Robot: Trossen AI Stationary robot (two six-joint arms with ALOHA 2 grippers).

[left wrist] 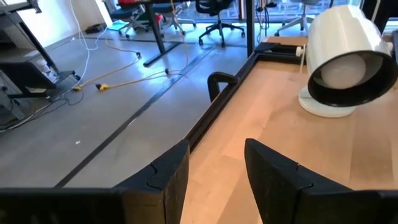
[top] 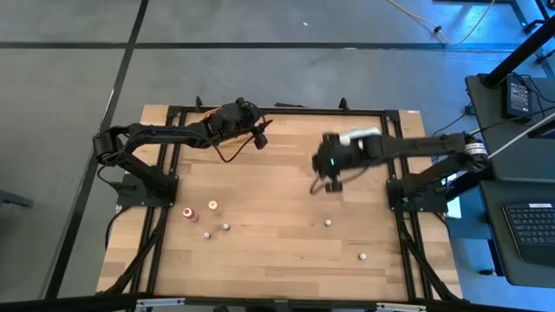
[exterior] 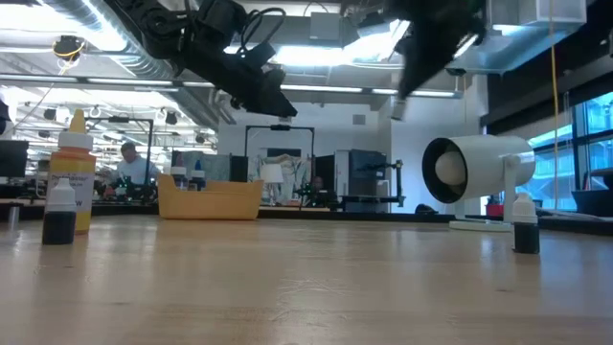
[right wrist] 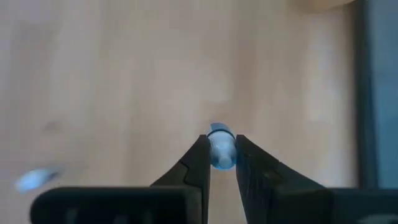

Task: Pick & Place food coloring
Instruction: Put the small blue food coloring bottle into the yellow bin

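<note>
My right gripper has the pale-blue bottle. Next, I let go of it on the bare wood (top: 297, 161) between my left gripper and the white cylinder.
My right gripper (right wrist: 221, 142) hangs above the middle of the table, also seen from above as my right gripper (top: 324, 184), shut on one tiny pale-blue food coloring bottle (right wrist: 221, 149). Several more food coloring bottles stand upright on the wood: a red one (top: 187, 213), an orange one (top: 212, 206), small ones (top: 225, 227) (top: 329, 223) (top: 362, 256). My left gripper (left wrist: 214, 165) waits open and empty, raised over the far left of the table (top: 259, 139). My right gripper pinches the little bottle by its sides (right wrist: 222, 158) between the two fingertips. The fingers slant down from above. The bottle is lifted clear of the table and sticks out past the fingertips; whether cap or body is gripped cannot be told.
A large white cylinder (left wrist: 342, 62) stands on a round foot near the table's far edge, also seen as the white cylinder (exterior: 474, 177). A yellow-orange tray (exterior: 209, 199) sits at the far side. A black frame (left wrist: 217, 106) borders the wooden top.
</note>
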